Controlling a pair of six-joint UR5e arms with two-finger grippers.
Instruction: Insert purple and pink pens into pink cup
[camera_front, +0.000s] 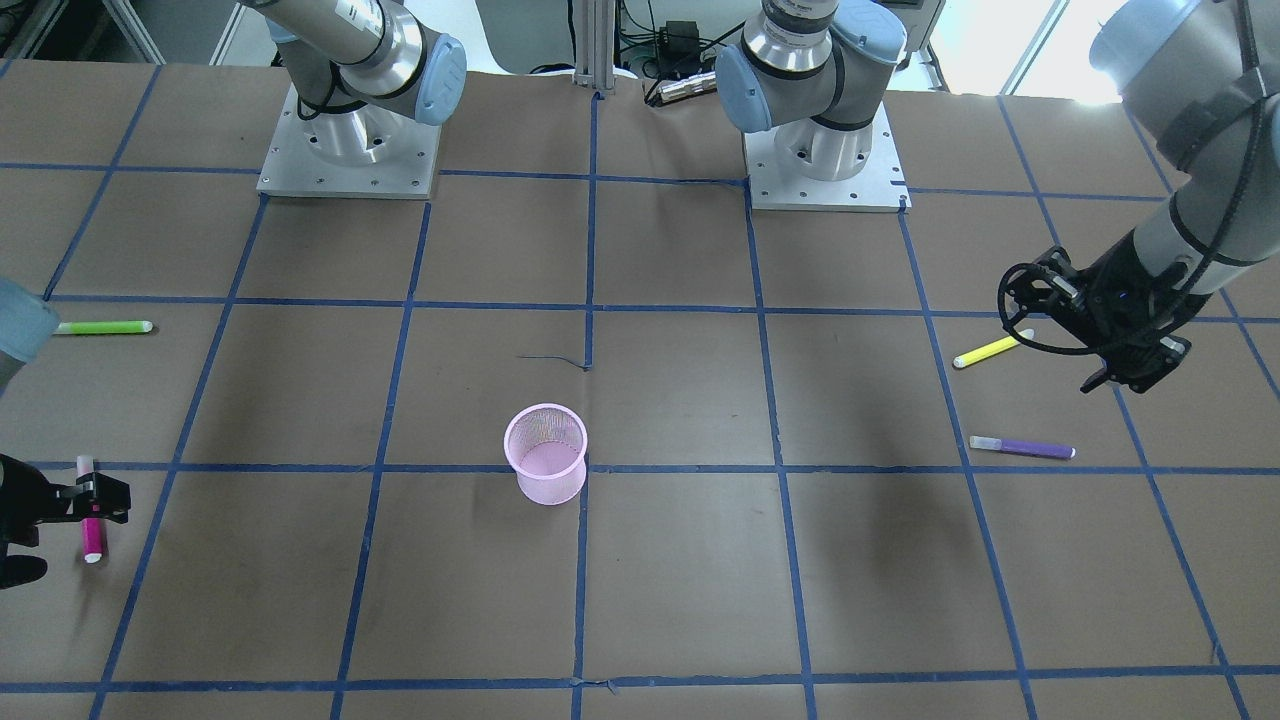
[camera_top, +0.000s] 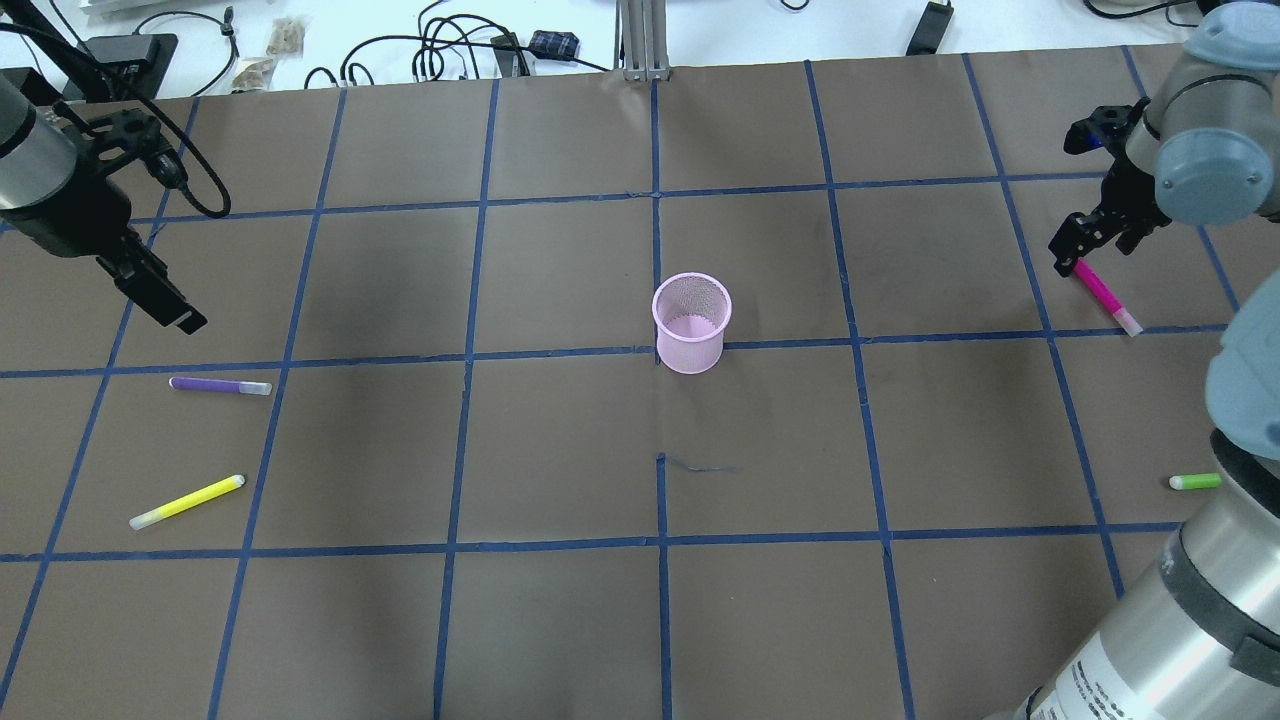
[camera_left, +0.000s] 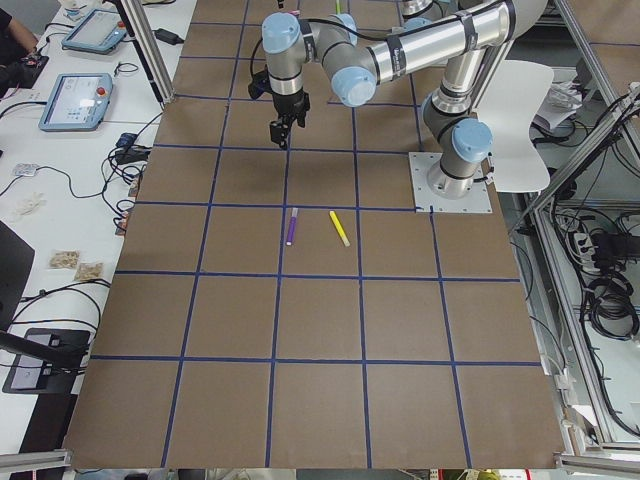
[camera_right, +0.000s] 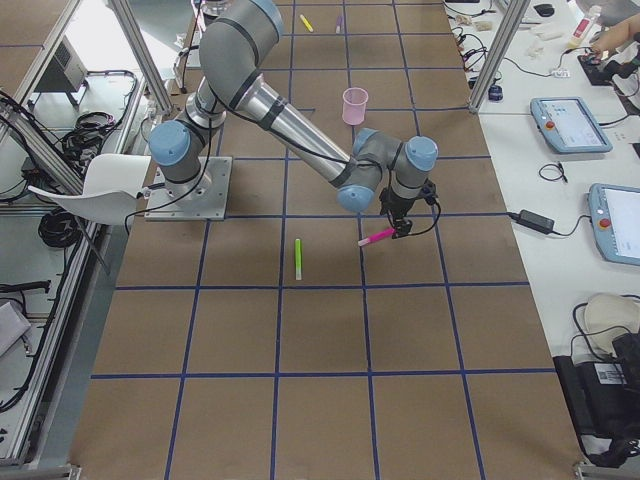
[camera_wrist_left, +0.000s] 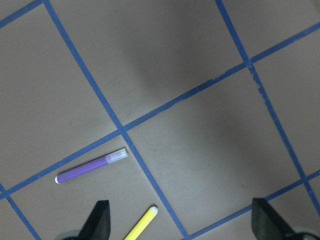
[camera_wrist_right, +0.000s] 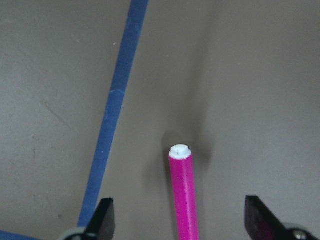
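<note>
The purple pen has a clear cap at the other end. Next, my left gripper closes on the uncapped end of the purple pen (camera_front: 1063, 451) (camera_wrist_left: 63, 176).
The pink mesh cup (camera_top: 690, 320) stands upright near the table's middle, also in the front view (camera_front: 545, 455). The pink pen (camera_top: 1105, 295) lies on the table at my far right. My right gripper (camera_top: 1078, 248) is low over its far end. In the right wrist view the fingers (camera_wrist_right: 105, 217) stand wide apart on either side of the pen (camera_wrist_right: 182, 195), not touching it. The purple pen (camera_top: 220, 385) lies at my left, also in the left wrist view (camera_wrist_left: 90, 167). My left gripper (camera_top: 170, 305) hovers open and empty beyond it.
A yellow pen (camera_top: 187, 501) lies near the purple one, closer to the robot. A green pen (camera_top: 1195, 481) lies at the right, partly hidden by my right arm. Blue tape gridlines cross the brown table. Cables lie beyond the far edge.
</note>
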